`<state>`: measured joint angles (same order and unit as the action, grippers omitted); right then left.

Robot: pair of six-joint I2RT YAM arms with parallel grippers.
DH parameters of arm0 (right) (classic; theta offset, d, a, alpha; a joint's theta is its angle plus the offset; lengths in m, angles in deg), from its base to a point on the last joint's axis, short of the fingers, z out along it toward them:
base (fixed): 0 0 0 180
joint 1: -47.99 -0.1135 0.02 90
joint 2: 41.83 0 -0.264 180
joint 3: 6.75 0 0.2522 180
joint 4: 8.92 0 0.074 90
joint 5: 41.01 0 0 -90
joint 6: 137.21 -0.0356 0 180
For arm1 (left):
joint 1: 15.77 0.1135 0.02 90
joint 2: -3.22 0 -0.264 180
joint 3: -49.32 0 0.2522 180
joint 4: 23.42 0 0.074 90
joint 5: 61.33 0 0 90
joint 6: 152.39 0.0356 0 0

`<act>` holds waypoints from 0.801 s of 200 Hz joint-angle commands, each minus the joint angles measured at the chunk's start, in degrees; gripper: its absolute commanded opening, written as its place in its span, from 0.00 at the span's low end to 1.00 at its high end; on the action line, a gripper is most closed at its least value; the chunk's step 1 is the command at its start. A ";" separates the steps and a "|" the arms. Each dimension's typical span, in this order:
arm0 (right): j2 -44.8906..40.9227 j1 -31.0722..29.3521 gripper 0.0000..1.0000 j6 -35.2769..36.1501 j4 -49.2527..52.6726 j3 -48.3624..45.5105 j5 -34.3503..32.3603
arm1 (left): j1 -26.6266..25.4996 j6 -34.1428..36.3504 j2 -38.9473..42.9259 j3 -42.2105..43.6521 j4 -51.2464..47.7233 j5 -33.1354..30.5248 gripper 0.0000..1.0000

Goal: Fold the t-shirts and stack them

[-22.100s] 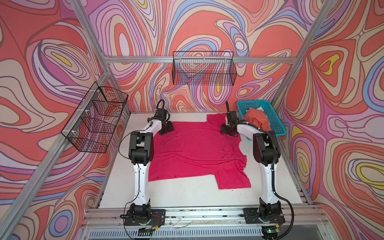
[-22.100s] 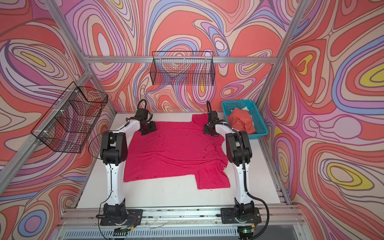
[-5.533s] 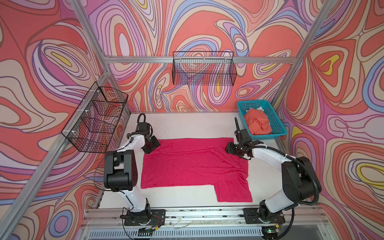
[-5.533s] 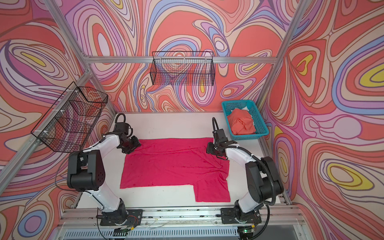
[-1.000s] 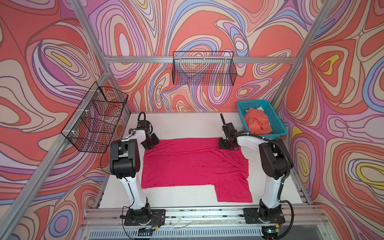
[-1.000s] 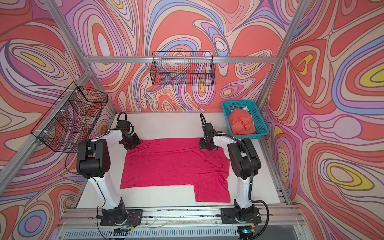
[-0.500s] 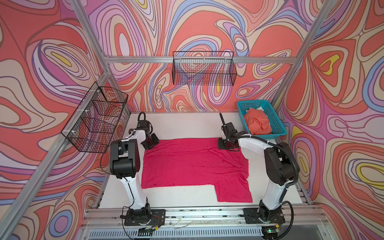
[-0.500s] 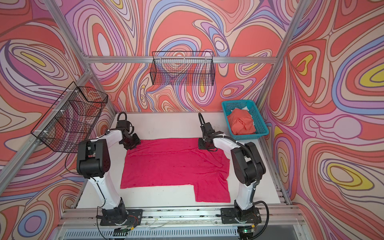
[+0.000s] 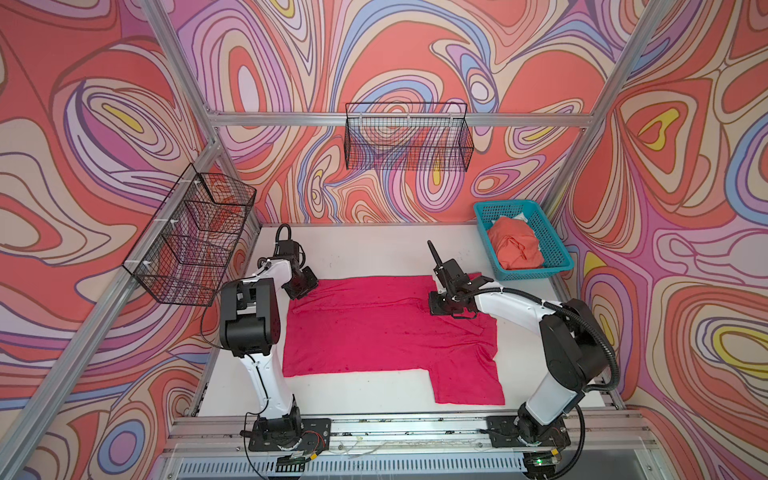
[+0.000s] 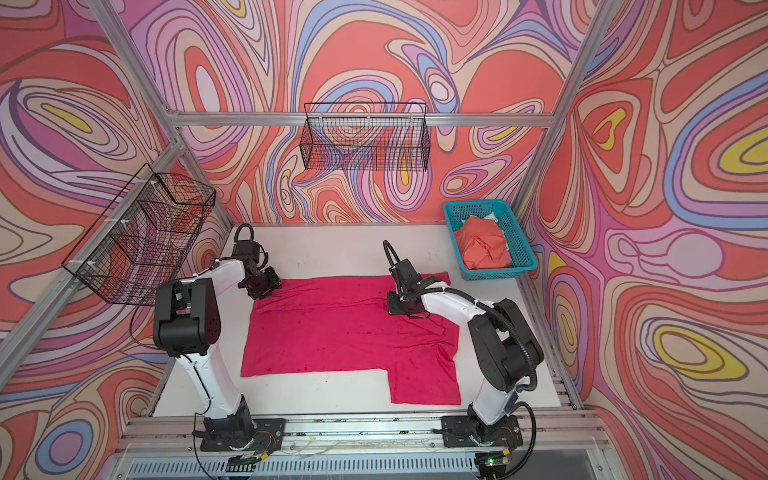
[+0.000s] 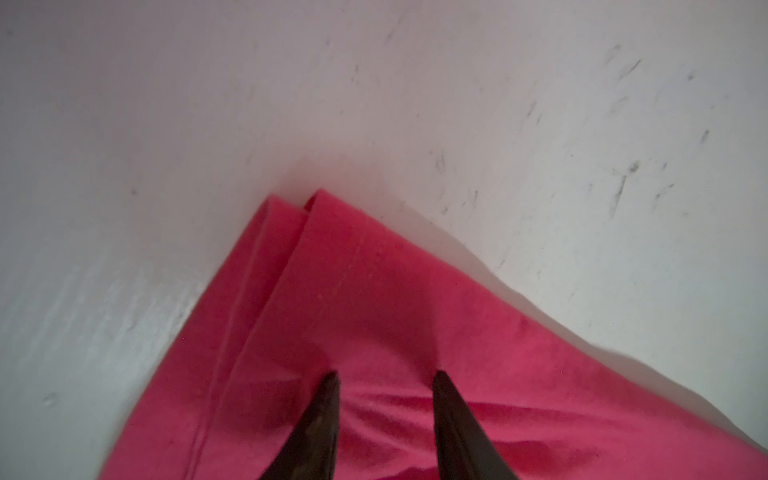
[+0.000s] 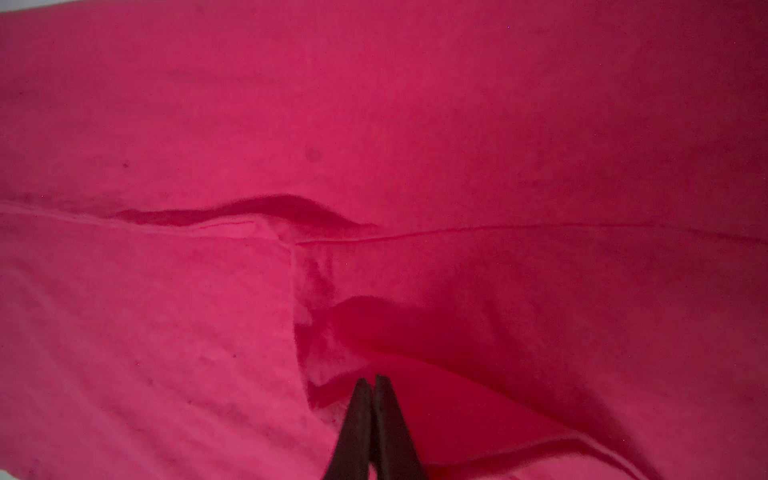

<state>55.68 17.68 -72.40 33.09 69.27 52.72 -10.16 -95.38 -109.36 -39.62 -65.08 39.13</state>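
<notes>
The magenta-pink t-shirt's folded-in sleeve is bunched at its cuff; next I open my right gripper, grab the cuff's near corner (image 12: 317, 406), pull it flat.
A large magenta-pink t-shirt (image 9: 386, 332) (image 10: 349, 332) lies spread on the white table, with one sleeve reaching toward the front right. My left gripper (image 9: 305, 286) (image 10: 262, 289) is at its far left corner. In the left wrist view its jaws (image 11: 384, 376) stand apart, tips resting on the layered cloth (image 11: 374, 299). My right gripper (image 9: 442, 305) (image 10: 395, 307) is raised a little over the shirt near its far right part. Its tips (image 12: 370, 379) are pressed together at a fold edge (image 12: 436, 399); no cloth shows between them. An orange-coral t-shirt (image 9: 515, 247) (image 10: 484, 245) lies crumpled in the teal basket.
The teal basket (image 9: 559, 255) (image 10: 521, 245) stands at the table's far right corner. Black wire baskets hang on the back wall (image 9: 407, 141) and the left wall (image 9: 191, 237). Bare white table (image 9: 365, 249) runs behind the shirt and along the front.
Over the last second my right gripper has slid a little leftward and nearer across the magenta shirt. The left gripper has stayed at the far left corner.
</notes>
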 commanded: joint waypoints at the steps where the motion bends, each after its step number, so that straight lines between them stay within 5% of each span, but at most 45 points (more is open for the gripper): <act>1: -1.79 -1.62 0.00 -3.55 -0.07 -2.40 -0.87 | -0.42 0.41 -1.61 1.35 -4.18 -0.47 0.40; 67: -2.26 -6.59 0.00 -9.10 -2.72 -5.74 -0.55 | -0.69 0.39 -1.60 1.35 -4.03 -0.41 0.40; 97: -2.33 -9.38 0.30 -10.24 -1.85 -5.26 0.43 | -0.68 0.47 -1.43 1.44 -4.07 -0.35 0.40; 160: -5.61 -7.32 0.42 -6.45 4.21 -0.48 -5.64 | -0.86 0.37 -1.38 1.52 -3.79 0.07 0.40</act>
<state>51.31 8.24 -80.59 35.36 66.37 50.99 -10.47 -95.38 -109.36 -39.60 -65.06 39.08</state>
